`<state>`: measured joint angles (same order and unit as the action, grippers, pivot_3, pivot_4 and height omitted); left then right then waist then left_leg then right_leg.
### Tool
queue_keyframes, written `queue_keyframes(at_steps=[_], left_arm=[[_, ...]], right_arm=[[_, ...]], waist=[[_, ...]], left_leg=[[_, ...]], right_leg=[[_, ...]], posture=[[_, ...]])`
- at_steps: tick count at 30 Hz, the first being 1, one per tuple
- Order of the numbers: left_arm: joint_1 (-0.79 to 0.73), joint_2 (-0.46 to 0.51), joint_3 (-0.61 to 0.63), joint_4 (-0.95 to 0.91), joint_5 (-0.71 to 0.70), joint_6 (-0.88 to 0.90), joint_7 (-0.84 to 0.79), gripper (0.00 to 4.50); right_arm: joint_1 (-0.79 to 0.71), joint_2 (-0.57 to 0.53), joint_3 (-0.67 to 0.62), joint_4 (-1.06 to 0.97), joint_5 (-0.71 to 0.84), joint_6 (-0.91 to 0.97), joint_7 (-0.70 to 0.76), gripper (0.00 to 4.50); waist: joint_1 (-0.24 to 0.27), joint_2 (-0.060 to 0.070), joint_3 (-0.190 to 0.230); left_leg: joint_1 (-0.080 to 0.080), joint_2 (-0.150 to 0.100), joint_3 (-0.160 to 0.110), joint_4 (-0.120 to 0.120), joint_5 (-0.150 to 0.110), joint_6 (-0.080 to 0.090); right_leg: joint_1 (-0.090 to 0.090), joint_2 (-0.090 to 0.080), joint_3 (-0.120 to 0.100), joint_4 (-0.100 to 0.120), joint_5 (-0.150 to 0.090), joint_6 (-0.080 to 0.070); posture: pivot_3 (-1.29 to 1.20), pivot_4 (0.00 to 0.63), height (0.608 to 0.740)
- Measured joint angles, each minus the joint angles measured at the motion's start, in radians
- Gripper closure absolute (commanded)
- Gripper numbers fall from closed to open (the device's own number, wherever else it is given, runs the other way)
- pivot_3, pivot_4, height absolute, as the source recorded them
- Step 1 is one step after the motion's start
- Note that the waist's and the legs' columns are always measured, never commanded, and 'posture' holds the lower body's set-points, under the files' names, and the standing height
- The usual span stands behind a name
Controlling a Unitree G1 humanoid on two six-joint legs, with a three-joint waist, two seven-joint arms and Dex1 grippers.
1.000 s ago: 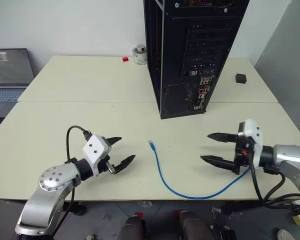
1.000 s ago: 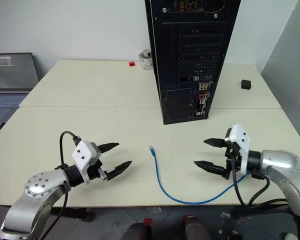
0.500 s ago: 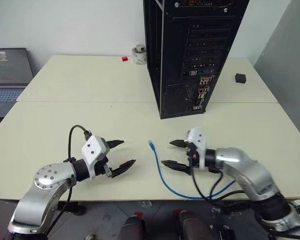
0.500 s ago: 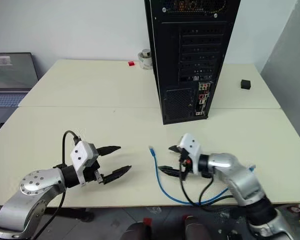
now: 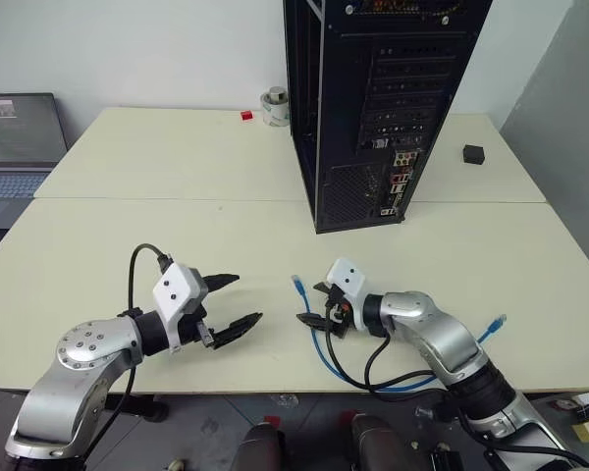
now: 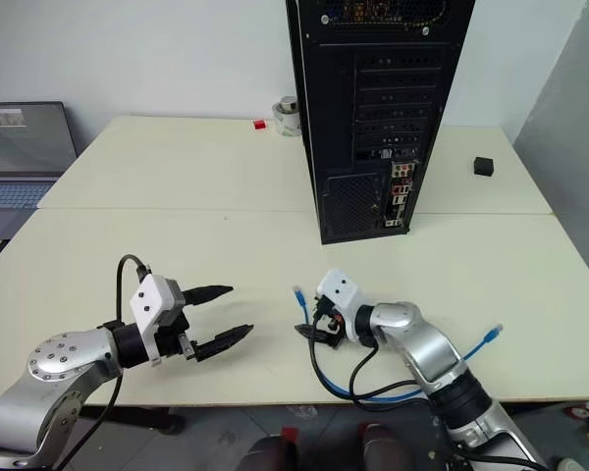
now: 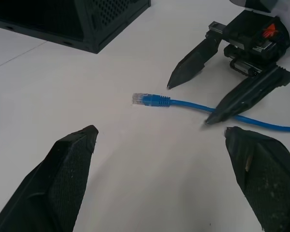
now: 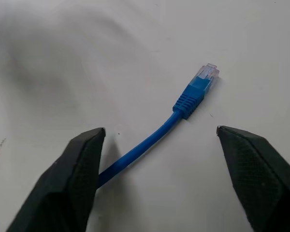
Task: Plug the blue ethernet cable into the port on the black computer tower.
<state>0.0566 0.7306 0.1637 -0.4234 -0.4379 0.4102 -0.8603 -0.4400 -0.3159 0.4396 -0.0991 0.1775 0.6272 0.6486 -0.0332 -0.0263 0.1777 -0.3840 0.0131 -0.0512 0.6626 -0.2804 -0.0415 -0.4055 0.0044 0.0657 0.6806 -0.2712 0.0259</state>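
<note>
My right gripper has the blue ethernet cable slanting between its fingers with the plug beyond them, so it should move forward and take the plug's ribbed end [image 8: 186,102].
The blue ethernet cable [image 5: 315,345] lies on the cream table [image 5: 157,235], its clear plug [image 5: 297,284] pointing towards the black computer tower [image 5: 393,88]. My right gripper [image 5: 309,302] is open and low over the table. It straddles the cable just behind the plug [image 8: 191,94], with one finger on each side. My left gripper [image 5: 248,296] is open and hovers a short way left of the plug [image 7: 150,100], holding nothing. The port is too small to pick out among the coloured connector cluster [image 5: 401,172] low on the tower's back panel.
The cable's other plug [image 5: 499,321] lies near the table's front right. Black robot cables [image 5: 373,365] loop over the blue cord. A grey laptop [image 5: 15,137] sits far left. A white roll [image 5: 274,106] and red piece [image 5: 245,116] lie behind the tower, a small black box [image 5: 472,152] to its right.
My right arm swung left and down from the table's right side to the cable's plug end, and its fingers narrowed a little. The left gripper stayed where it was.
</note>
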Motion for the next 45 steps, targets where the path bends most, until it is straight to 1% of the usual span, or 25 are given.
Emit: queue_keyframes(at_steps=[2, 3, 5, 6, 7, 8, 11, 12, 20, 23, 24, 26, 28, 30, 31, 33, 34, 35, 38, 45], left_arm=[[-0.003, -0.002, -0.001, 0.0, 0.0, 0.0, 0.002, 0.0], [-0.004, -0.003, -0.002, 0.0, 0.0, 0.0, 0.002, 0.0], [-0.005, -0.011, -0.006, 0.001, 0.001, -0.001, 0.004, 0.0], [-0.007, -0.011, -0.011, 0.001, 0.001, -0.001, 0.004, 0.0], [-0.012, -0.013, -0.018, 0.002, 0.003, -0.002, 0.006, 0.0], [-0.015, -0.016, -0.023, 0.003, 0.006, -0.003, 0.007, 0.0], [-0.024, -0.027, -0.034, 0.005, 0.014, -0.007, 0.018, 0.0], [-0.025, -0.029, -0.041, 0.006, 0.017, -0.009, 0.021, 0.0], [-0.07, -0.071, -0.069, 0.046, 0.052, -0.033, 0.055, 0.0], [-0.068, -0.078, -0.081, 0.053, 0.059, -0.042, 0.062, 0.0], [-0.068, -0.079, -0.081, 0.058, 0.059, -0.046, 0.062, 0.0], [-0.068, -0.079, -0.081, 0.069, 0.059, -0.048, 0.061, 0.0], [-0.068, -0.079, -0.08, 0.081, 0.061, -0.052, 0.061, 0.0], [-0.069, -0.078, -0.079, 0.089, 0.061, -0.057, 0.061, 0.0], [-0.069, -0.078, -0.078, 0.093, 0.061, -0.062, 0.061, 0.0], [-0.069, -0.078, -0.078, 0.1, 0.061, -0.068, 0.061, 0.0], [-0.069, -0.078, -0.078, 0.101, 0.061, -0.069, 0.061, 0.0], [-0.069, -0.078, -0.078, 0.101, 0.061, -0.07, 0.061, 0.0], [-0.069, -0.078, -0.078, 0.101, 0.061, -0.072, 0.061, 0.0], [-0.063, -0.077, -0.078, 0.102, 0.062, -0.076, 0.06, 0.0]], right_arm=[[-0.004, 0.0, 0.009, -0.001, -0.017, 0.0, -0.001, 1.91], [-0.004, 0.0, 0.01, -0.003, -0.023, 0.0, -0.001, 2.09], [-0.004, -0.001, 0.013, -0.008, -0.04, 0.0, 0.001, 2.65], [-0.004, -0.002, 0.015, -0.011, -0.042, 0.0, 0.002, 2.83], [-0.004, -0.004, 0.015, -0.015, -0.047, 0.0, 0.002, 3.21], [-0.005, -0.005, 0.015, -0.017, -0.052, 0.0, 0.003, 3.37], [-0.006, -0.014, 0.015, -0.034, -0.074, 0.0, 0.004, 4.35], [-0.007, -0.019, 0.015, -0.038, -0.078, 0.0, 0.004, 4.45], [-0.03, -0.057, -0.002, -0.096, -0.076, 0.038, 0.024, 4.45], [-0.037, -0.05, -0.039, -0.129, -0.056, 0.063, 0.025, 4.45], [-0.037, -0.034, -0.06, -0.144, -0.036, 0.078, 0.022, 4.1], [-0.037, -0.012, -0.088, -0.168, -0.012, 0.1, 0.019, 3.76], [-0.037, 0.007, -0.093, -0.168, 0.003, 0.115, 0.013, 3.16], [-0.037, 0.029, -0.094, -0.154, 0.002, 0.127, -0.004, 2.66], [-0.037, 0.038, -0.093, -0.144, 0.002, 0.13, -0.011, 2.49], [-0.037, 0.053, -0.093, -0.121, 0.001, 0.138, -0.023, 2.02], [-0.037, 0.059, -0.093, -0.112, 0.001, 0.143, -0.028, 1.88], [-0.038, 0.067, -0.092, -0.101, 0.0, 0.145, -0.036, 1.59], [-0.045, 0.091, -0.081, -0.06, -0.013, 0.145, -0.065, 1.0], [-0.049, 0.119, -0.056, -0.006, -0.037, 0.146, -0.081, 1.0]], waist=[[0.0, 0.0, 0.0], [0.0, 0.0, 0.0], [0.0, 0.0, 0.0], [0.0, 0.0, 0.0], [0.0, 0.0, 0.0], [0.0, 0.0, 0.0], [0.0, 0.0, 0.0], [0.0, 0.0, 0.0], [0.0, 0.0, 0.0], [0.0, 0.0, 0.0], [0.0, 0.0, 0.0], [-0.001, 0.0, 0.0], [-0.001, 0.0, 0.0], [-0.001, 0.0, 0.0], [-0.001, 0.0, 0.0], [-0.001, 0.0, 0.0], [-0.001, 0.0, 0.0], [-0.001, 0.0, 0.0], [-0.001, 0.0, 0.0], [-0.002, 0.0, 0.0]], left_leg=[[0.0, 0.0, 0.0, 0.0, 0.0, 0.0], [0.0, 0.0, 0.0, 0.0, 0.0, 0.0], [0.0, 0.0, 0.0, 0.0, 0.0, 0.0], [0.0, 0.0, 0.0, 0.0, 0.0, 0.0], [0.0, 0.0, 0.0, 0.0, 0.0, 0.0], [0.0, 0.0, 0.0, 0.0, 0.0, 0.0], [0.0, 0.0, 0.0, 0.0, 0.0, 0.0], [0.0, 0.0, 0.0, 0.0, 0.0, 0.0], [0.0, -0.001, 0.0, 0.0, 0.0, 0.0], [0.0, 0.0, -0.001, 0.0, 0.0, 0.0], [0.0, 0.0, -0.001, 0.0, 0.0, 0.0], [0.0, 0.0, -0.001, 0.0, 0.0, 0.0], [0.0, 0.0, -0.001, 0.0, 0.0, 0.0], [0.0, 0.0, -0.001, 0.0, 0.0, 0.0], [0.0, 0.0, -0.001, 0.0, 0.0, 0.0], [0.0, 0.0, -0.001, 0.0, 0.0, 0.0], [0.0, -0.001, -0.001, 0.0, 0.0, 0.0], [0.0, 0.0, -0.001, 0.0, 0.0, 0.0], [0.0, 0.0, -0.001, 0.0, 0.0, 0.0], [0.0, 0.0, -0.001, 0.0, 0.0, 0.0]], right_leg=[[0.0, 0.0, 0.0, 0.0, 0.0, 0.0], [0.0, 0.0, 0.0, 0.0, 0.0, 0.0], [0.0, 0.0, 0.0, 0.0, 0.0, 0.0], [0.0, 0.0, 0.0, 0.0, 0.0, 0.0], [0.0, 0.0, 0.0, 0.0, 0.0, 0.0], [0.0, 0.0, 0.0, 0.0, 0.0, 0.0], [0.0, 0.0, 0.0, 0.0, 0.0, 0.0], [0.0, 0.0, 0.0, 0.0, 0.0, 0.0], [0.0, 0.0, 0.0, 0.0, 0.0, 0.0], [0.0, -0.001, -0.001, 0.0, 0.0, 0.0], [0.0, -0.001, -0.001, 0.0, 0.0, 0.0], [0.0, -0.001, -0.001, 0.0, 0.0, 0.0], [0.0, -0.001, -0.001, 0.0, 0.0, 0.0], [0.0, -0.001, -0.001, 0.0, 0.0, 0.0], [0.0, -0.001, -0.001, 0.0, 0.0, 0.0], [0.0, -0.001, -0.001, 0.0, 0.0, 0.0], [0.0, -0.001, -0.001, 0.0, 0.0, 0.0], [0.0, -0.001, -0.001, 0.0, 0.0, 0.0], [0.0, -0.001, -0.001, 0.0, 0.0, 0.0], [0.0, -0.001, -0.001, 0.0, 0.0, 0.0]], posture=[[0.0, 0.15, 0.74], [0.0, 0.15, 0.74], [0.0, 0.15, 0.74], [0.0, 0.15, 0.74], [0.0, 0.15, 0.74], [0.0, 0.15, 0.74], [0.0, 0.15, 0.74], [0.0, 0.15, 0.74], [0.0, 0.15, 0.74], [0.0, 0.15, 0.74], [0.0, 0.15, 0.74], [0.0, 0.15, 0.74], [0.0, 0.15, 0.74], [0.0, 0.15, 0.74], [0.0, 0.15, 0.74], [0.0, 0.15, 0.74], [0.0, 0.15, 0.74], [0.0, 0.15, 0.74], [0.0, 0.15, 0.74], [0.0, 0.15, 0.74]])
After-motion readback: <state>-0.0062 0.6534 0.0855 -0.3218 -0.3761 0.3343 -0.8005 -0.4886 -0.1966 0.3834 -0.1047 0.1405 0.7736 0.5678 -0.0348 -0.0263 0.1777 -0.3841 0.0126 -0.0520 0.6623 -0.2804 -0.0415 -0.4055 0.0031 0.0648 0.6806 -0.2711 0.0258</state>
